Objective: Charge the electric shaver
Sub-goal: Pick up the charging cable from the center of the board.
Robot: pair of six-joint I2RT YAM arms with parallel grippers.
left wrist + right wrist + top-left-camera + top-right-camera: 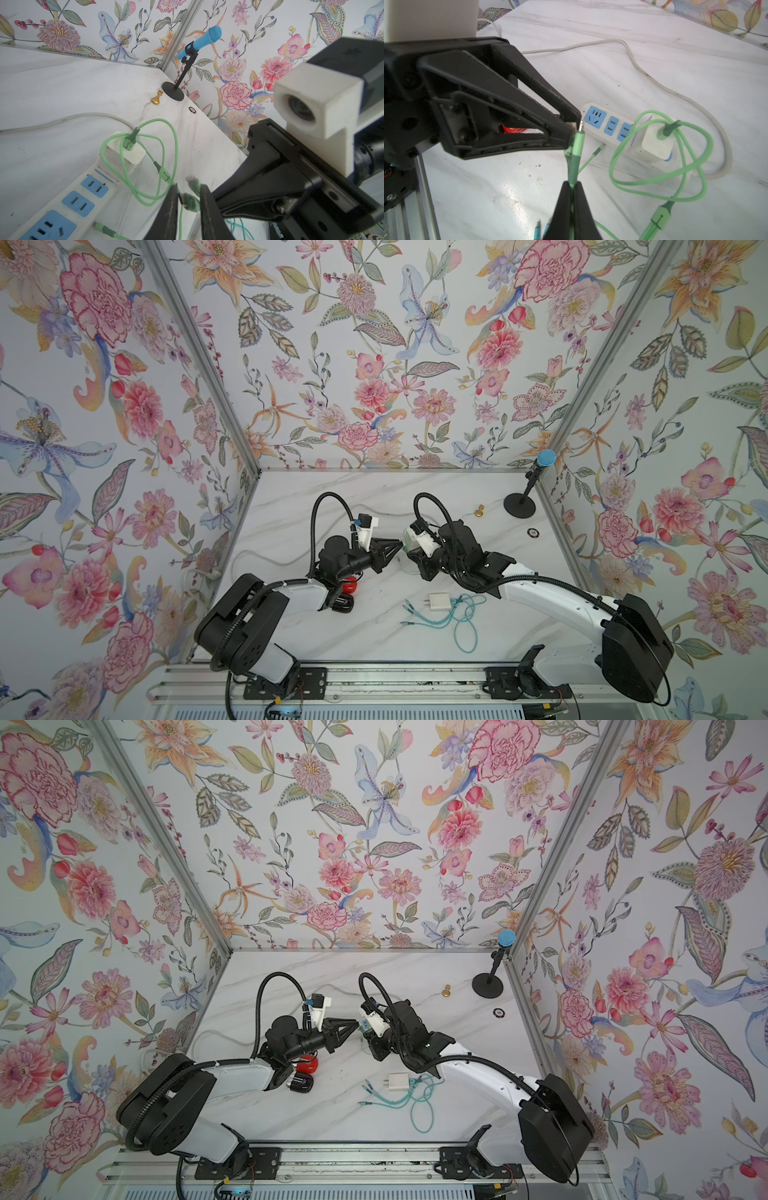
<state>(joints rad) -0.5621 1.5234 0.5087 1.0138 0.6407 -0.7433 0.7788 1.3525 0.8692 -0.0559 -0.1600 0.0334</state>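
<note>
My left gripper should open and take only the crosswise connector (190,202) before my right gripper backs away, since two green connectors are bunched at my right gripper's fingers.
The red and black shaver (348,591) lies on the table, partly under my left arm. A white power strip (79,199) carries a white charger (128,149) with a green multi-head cable (164,133) plugged into it. My right gripper (572,184) is shut on the green cable just below a connector (579,137) that stands up. My left gripper (189,186) meets it tip to tip in both top views (401,546). Its jaws stand narrowly apart with a green connector (190,200) lying crosswise between them, touching both fingers. A third head (600,149) lies by the strip.
A second white charger (439,600) with a teal cable (465,626) lies near the front. At the back right stand a blue microphone on a black stand (536,481), a gold pawn (481,511) and a small round disc (531,532). The strip's grey cord (654,79) loops behind.
</note>
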